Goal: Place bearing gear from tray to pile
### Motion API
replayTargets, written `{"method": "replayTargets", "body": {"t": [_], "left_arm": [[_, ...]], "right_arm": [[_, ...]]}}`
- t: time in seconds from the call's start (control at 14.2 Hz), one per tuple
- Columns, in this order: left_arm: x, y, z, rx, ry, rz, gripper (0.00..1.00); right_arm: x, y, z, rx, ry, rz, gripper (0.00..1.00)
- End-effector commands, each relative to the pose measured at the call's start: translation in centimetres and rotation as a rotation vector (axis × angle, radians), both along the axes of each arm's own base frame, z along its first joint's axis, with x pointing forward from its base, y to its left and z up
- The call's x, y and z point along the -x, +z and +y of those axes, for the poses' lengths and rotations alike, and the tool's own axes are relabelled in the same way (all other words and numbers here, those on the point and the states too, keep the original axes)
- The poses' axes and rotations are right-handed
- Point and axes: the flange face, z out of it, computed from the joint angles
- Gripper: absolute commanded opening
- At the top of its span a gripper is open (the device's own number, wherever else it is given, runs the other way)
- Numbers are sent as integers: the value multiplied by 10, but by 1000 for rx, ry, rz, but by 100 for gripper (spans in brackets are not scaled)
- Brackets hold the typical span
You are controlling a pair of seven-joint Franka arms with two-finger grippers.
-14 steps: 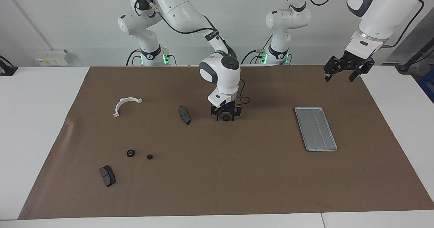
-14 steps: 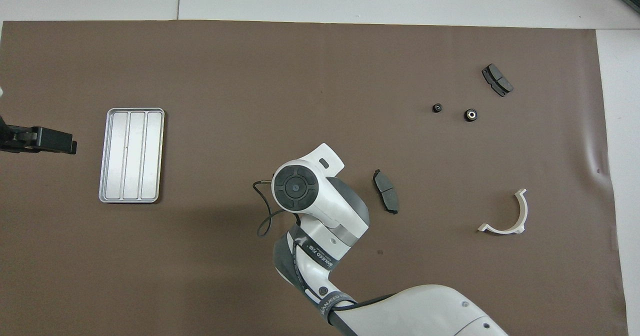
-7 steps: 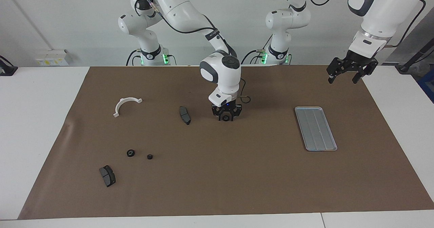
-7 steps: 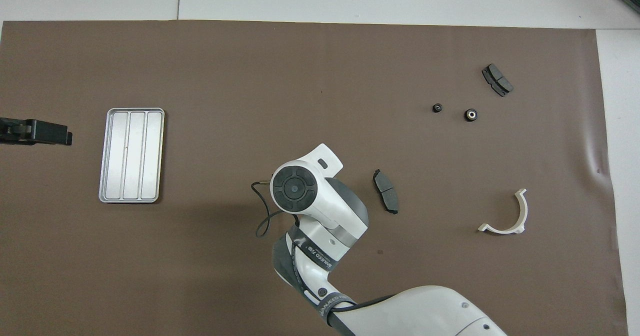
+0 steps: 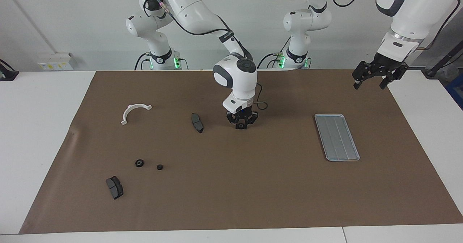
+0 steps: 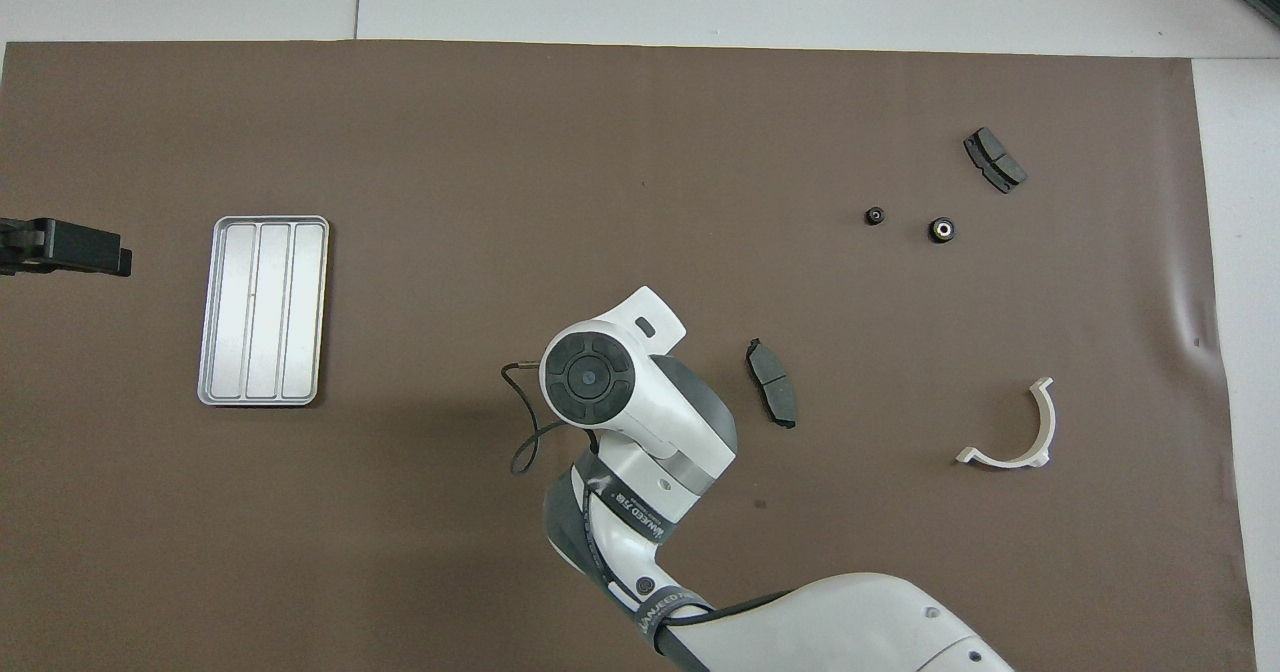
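Note:
The robot's right gripper needs to release the bearing gear next to the bigger black gear, toward the white bracket (image 6: 923, 311).
A small black bearing gear (image 5: 240, 126) lies on the brown mat in the middle of the table, off the tray. My right gripper (image 5: 241, 124) is down on it, fingers drawn in against its sides; from overhead the arm's wrist (image 6: 590, 377) hides both. The silver tray (image 5: 336, 136) (image 6: 262, 310) lies bare toward the left arm's end. A white bracket (image 5: 134, 112) (image 6: 1010, 432) and two dark pads (image 5: 197, 122) (image 5: 114, 187) lie spread apart on the mat. My left gripper (image 5: 369, 85) hangs open, raised over the mat's edge beside the tray.
Two more small black gears (image 5: 139, 162) (image 5: 159, 167) sit on the mat beside the pad farthest from the robots. In the overhead view they show as two dots (image 6: 940, 230) (image 6: 874, 216). White table surrounds the mat.
The right gripper's fingers have closed in on the gear from wide open. The left gripper has drifted up and away from the tray toward the table's end.

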Motion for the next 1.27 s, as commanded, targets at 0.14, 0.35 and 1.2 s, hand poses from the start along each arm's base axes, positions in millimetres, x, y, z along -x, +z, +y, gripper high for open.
{"method": "replayTargets", "body": {"t": [0.14, 0.35, 1.2], "left_arm": [[-24, 6, -2, -11, -17, 60, 100], [-23, 6, -6, -8, -27, 53, 100], [-9, -10, -37, -16, -75, 91, 100]], "right_arm": [[-2, 2, -1, -2, -10, 2, 0], [-17, 17, -13, -3, -31, -3, 0], [-116, 110, -335, 44, 99, 121, 0]]}}
